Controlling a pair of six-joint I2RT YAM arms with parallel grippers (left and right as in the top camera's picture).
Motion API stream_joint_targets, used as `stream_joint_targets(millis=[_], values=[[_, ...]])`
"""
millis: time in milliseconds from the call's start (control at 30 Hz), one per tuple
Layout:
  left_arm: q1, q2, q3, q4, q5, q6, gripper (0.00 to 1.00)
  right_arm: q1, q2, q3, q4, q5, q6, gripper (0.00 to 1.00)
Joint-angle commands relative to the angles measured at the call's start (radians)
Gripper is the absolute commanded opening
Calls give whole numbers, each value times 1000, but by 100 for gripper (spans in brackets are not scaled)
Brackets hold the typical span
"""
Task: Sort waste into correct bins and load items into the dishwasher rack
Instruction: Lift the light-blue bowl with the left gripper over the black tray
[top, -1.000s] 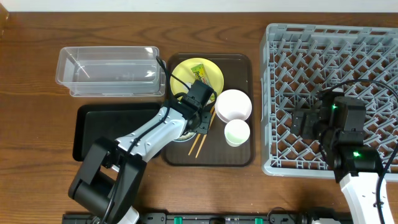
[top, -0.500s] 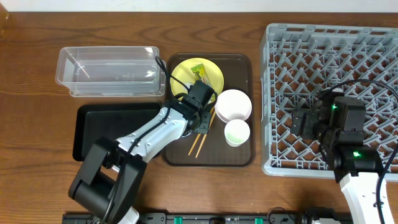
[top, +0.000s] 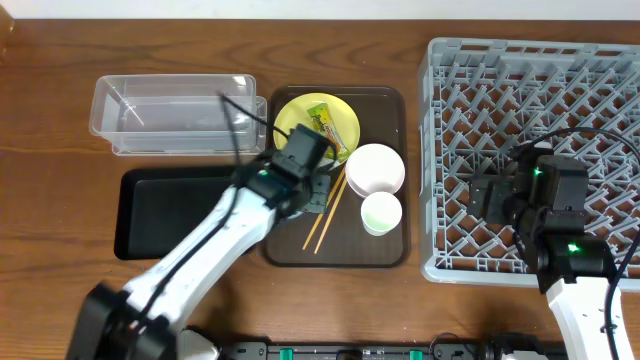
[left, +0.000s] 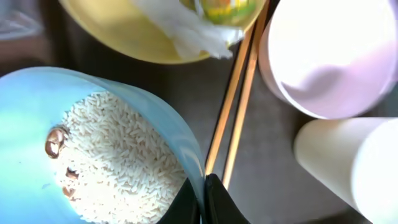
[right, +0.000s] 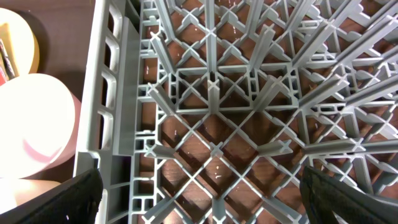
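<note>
My left gripper is going to set the light blue bowl down on the brown serving tray (top: 292, 207) beside the wooden chopsticks.
My left gripper (left: 202, 200) is shut on the rim of the light blue bowl (left: 37, 112), which holds white rice scraps (left: 118, 162). In the overhead view the left gripper (top: 314, 190) covers that bowl over the brown serving tray. The yellow plate (top: 345, 120) carries the green-and-orange wrapper (top: 320, 115). The wooden chopsticks (top: 322, 222), the white bowl (top: 375, 168) and the small white cup (top: 381, 212) lie beside it. The clear tub (top: 175, 115) and the black tray (top: 165, 215) are to the left. My right gripper (top: 490, 195) is open and empty over the grey rack (top: 540, 90).
The brown serving tray (top: 385, 250) holds the dishes between the bins and the rack. A crumpled white tissue (left: 186, 34) lies on the yellow plate (left: 124, 37). In the right wrist view the right gripper (right: 202, 193) hangs above the rack's lattice (right: 214, 106), with the white bowl (right: 37, 124) at the left.
My left arm has lifted and swung to the left, its jaws still on the blue bowl's rim. The right arm has not moved.
</note>
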Motion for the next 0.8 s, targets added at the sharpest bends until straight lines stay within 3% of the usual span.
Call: stream_joint_targets(millis=[0,133,333,633,767], values=[[82,-71,19,-31,91,3,6,7,-6,22,-1,3,5,99],[228,-92,18,-86,221,22,6,7,-6,22,-1,3,5,99],[505,-55,-16,-108,576,168,6,7,-6,22,-1,3,5,99],[807,140,-17,-210,1106,428,6,7,-6,22,-2,3,5,99],[887,238,-17,-277,1264,515,6,7,-6,22,-2,3,5,99]])
